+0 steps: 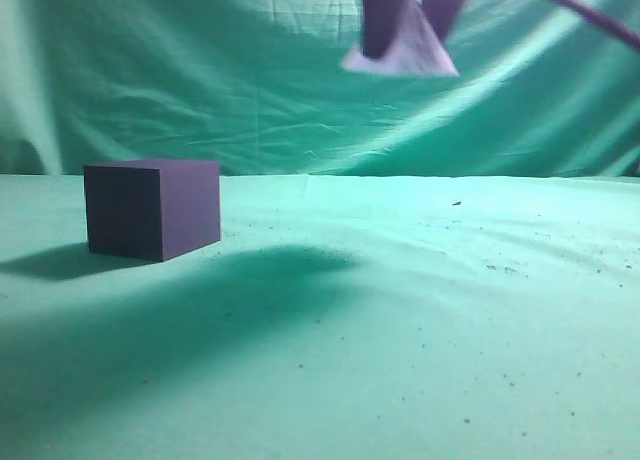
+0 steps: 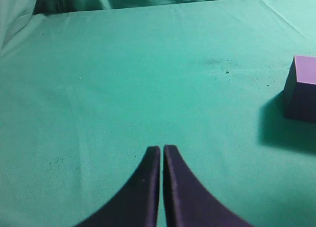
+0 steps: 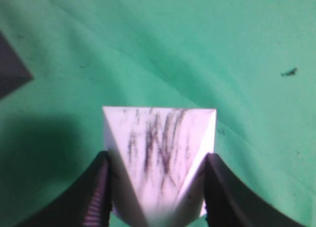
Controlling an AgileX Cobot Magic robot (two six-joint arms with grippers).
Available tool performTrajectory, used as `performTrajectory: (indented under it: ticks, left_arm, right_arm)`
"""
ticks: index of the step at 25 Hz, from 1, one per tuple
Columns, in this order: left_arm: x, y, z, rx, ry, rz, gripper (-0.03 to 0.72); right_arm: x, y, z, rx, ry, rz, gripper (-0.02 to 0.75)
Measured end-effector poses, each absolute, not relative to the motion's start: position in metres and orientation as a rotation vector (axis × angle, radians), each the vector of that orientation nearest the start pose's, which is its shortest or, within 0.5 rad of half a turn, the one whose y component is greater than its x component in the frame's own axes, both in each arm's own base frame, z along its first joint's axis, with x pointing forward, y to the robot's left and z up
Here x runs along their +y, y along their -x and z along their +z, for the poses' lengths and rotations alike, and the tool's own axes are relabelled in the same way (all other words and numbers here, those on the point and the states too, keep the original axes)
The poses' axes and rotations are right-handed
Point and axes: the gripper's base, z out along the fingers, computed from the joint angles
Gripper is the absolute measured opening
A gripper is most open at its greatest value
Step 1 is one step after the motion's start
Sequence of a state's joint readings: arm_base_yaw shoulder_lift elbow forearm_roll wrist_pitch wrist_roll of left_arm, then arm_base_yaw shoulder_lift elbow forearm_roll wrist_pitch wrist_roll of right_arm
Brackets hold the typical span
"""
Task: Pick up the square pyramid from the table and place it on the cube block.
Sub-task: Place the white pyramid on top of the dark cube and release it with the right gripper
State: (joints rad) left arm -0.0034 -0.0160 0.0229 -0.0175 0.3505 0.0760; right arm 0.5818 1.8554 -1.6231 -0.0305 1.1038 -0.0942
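Next, my right gripper lets go of the square pyramid on the flat top side of the dark purple cube block (image 1: 158, 164).
My right gripper (image 1: 405, 40) is shut on the square pyramid (image 1: 412, 50), pale with dark streaks, and holds it high above the table near the top of the exterior view. In the right wrist view the pyramid (image 3: 160, 153) sits between the two fingers of the right gripper (image 3: 157, 160). The dark purple cube block (image 1: 152, 207) stands on the green table (image 1: 420, 320) at the left, well below and left of the pyramid. A corner of the cube shows in the right wrist view (image 3: 12, 71) and its side in the left wrist view (image 2: 301, 88). My left gripper (image 2: 162, 149) is shut and empty above bare cloth.
The green backdrop cloth (image 1: 200, 80) hangs behind the table. Small dark specks (image 1: 500, 270) lie scattered on the cloth at the right. A broad shadow (image 1: 200, 300) falls across the cloth in front of the cube.
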Motion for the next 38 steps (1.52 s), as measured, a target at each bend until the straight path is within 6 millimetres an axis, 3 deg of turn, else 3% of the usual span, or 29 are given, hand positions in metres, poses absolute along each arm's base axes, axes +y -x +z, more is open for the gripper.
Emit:
performTrajectory:
  ticks: [3, 6, 11, 14, 22, 35, 38]
  left_arm:
    - [-0.001, -0.053, 0.175, 1.84, -0.062, 0.034, 0.0]
    - [-0.001, -0.053, 0.175, 1.84, -0.062, 0.034, 0.0]
    - [-0.001, -0.053, 0.175, 1.84, -0.062, 0.034, 0.0]
    - [-0.001, -0.053, 0.175, 1.84, -0.062, 0.034, 0.0]
    - [-0.001, -0.053, 0.175, 1.84, -0.062, 0.034, 0.0]
    - [-0.001, -0.053, 0.175, 1.84, -0.062, 0.034, 0.0]
    - [-0.001, -0.053, 0.175, 1.84, -0.062, 0.034, 0.0]
  right_arm:
    - [0.246, -0.32, 0.31, 2.576, 1.034, 0.129, 0.356]
    - [0.279, -0.309, 0.32, 2.525, 1.129, 0.165, 0.356]
    - [0.333, -0.297, 0.302, 2.471, 1.296, 0.185, 0.356]
    - [0.35, -0.296, 0.284, 2.47, 1.361, 0.176, 0.356]
    - [0.362, -0.302, 0.249, 2.53, 1.403, 0.152, 0.356]
    - [0.368, -0.304, 0.232, 2.553, 1.411, 0.168, 0.356]
    - [0.369, -0.306, 0.232, 2.53, 1.398, 0.181, 0.502]
